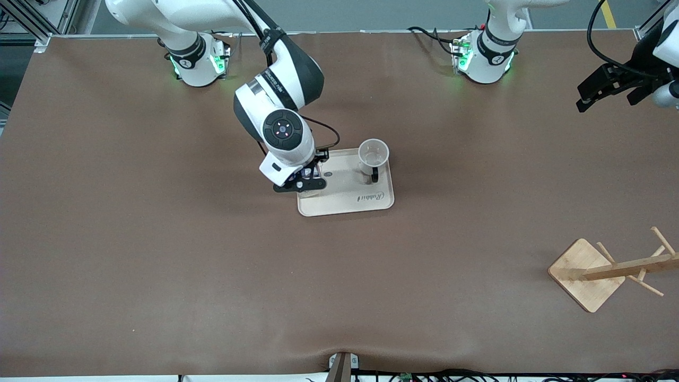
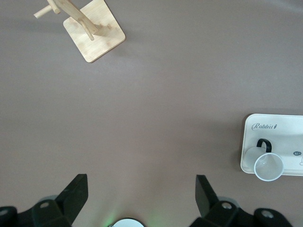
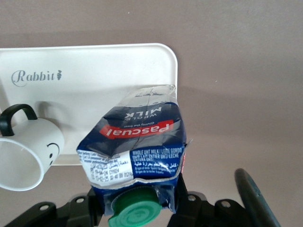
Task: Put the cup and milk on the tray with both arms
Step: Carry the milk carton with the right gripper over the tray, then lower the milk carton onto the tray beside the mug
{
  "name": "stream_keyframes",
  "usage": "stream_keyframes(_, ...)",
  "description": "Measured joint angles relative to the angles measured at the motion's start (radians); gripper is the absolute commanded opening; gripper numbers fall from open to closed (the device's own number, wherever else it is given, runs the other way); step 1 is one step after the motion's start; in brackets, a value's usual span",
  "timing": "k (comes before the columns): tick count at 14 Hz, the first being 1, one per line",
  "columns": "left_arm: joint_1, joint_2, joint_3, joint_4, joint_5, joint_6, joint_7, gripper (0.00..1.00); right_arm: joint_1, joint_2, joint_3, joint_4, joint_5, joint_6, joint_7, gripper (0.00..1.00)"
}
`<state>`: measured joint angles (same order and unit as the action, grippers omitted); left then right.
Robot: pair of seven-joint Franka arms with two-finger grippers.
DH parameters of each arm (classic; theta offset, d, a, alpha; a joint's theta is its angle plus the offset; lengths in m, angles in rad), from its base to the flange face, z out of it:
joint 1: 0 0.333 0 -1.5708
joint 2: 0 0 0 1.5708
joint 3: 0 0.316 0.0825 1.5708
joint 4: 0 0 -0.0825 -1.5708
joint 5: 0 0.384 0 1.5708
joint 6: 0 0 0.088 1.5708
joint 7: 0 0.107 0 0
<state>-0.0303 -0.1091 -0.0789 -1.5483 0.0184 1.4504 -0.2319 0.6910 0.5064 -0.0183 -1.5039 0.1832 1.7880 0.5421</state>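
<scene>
My right gripper needs to put the milk down on the tray's empty side (image 1: 324, 180) (image 3: 131, 114) next to the white cup.
The cream tray (image 1: 347, 199) with the word "Rabbit" lies mid-table. The white cup (image 1: 373, 155) with a black handle stands on it, at the corner toward the left arm's base. My right gripper (image 1: 303, 180) is shut on the milk (image 1: 309, 173), low over the tray's edge toward the right arm's end. In the right wrist view the gripper (image 3: 137, 208) clamps the carton (image 3: 137, 142) just below its green cap, its base at the tray (image 3: 94, 71), beside the cup (image 3: 28, 151). I cannot tell if the carton touches the tray. My left gripper (image 1: 610, 87) waits open and empty, high up.
A wooden rack (image 1: 586, 273) with pegs stands upright near the left arm's end of the table, nearer to the front camera than the tray. The left wrist view shows the gripper (image 2: 139, 198), the rack (image 2: 92, 28), the tray (image 2: 279, 127) and the cup (image 2: 268, 166).
</scene>
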Motion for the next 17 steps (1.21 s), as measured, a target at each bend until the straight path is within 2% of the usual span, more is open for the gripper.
stream_keyframes(9,0.001,0.0,0.0,0.001,0.0,0.001,0.0,1.0,0.033,0.0,0.001,0.01,0.013,0.006,0.006,0.0)
stream_keyframes(14,0.003,-0.003,0.001,0.001,0.0,0.001,-0.002,1.0,0.052,0.02,0.002,0.002,0.013,0.032,0.075,0.0)
stream_keyframes(15,0.004,-0.005,0.002,0.002,0.0,0.001,-0.002,1.0,0.055,0.024,0.002,0.004,0.013,0.034,0.077,0.07)
stream_keyframes(16,0.005,-0.008,0.003,0.002,0.0,0.001,-0.002,1.0,0.058,0.023,0.002,0.005,0.012,0.036,0.08,0.22)
stream_keyframes(17,0.005,-0.01,0.003,0.002,0.0,0.001,-0.002,1.0,0.06,0.024,0.001,0.005,0.01,0.037,0.081,0.34)
